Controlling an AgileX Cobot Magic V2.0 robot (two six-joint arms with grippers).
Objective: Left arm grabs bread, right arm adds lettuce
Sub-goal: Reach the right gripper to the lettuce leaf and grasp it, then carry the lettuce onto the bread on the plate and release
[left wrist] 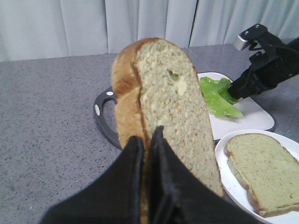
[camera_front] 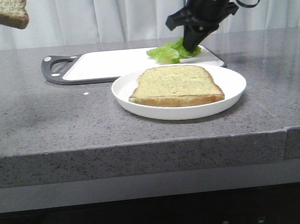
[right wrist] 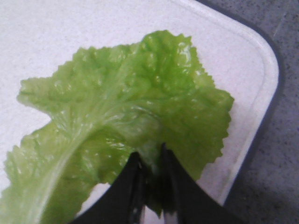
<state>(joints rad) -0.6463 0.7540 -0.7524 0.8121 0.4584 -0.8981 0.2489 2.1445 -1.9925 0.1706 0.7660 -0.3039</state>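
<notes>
Next, I lay lettuce on the bread slice on the white plate [camera_front: 175, 77] with my right gripper.
My left gripper [left wrist: 145, 135] is shut on the bread [left wrist: 161, 107], a thick toasted slice held upright in the air; its corner shows at the top left of the front view [camera_front: 4, 12]. My right gripper [right wrist: 150, 156] is shut on an edge of the lettuce [right wrist: 121, 112], bright green and ruffled, which lies on the white cutting board [camera_front: 110, 63]. In the front view the right gripper [camera_front: 192, 41] points down onto the lettuce [camera_front: 168, 52]. The lettuce also shows in the left wrist view [left wrist: 217, 95].
A white plate [camera_front: 125, 93] in front of the board holds a thinner bread slice [camera_front: 176, 85]. The board has a dark rim with a handle [camera_front: 55, 67] at its left end. The grey stone counter [camera_front: 46, 115] ends in a front edge.
</notes>
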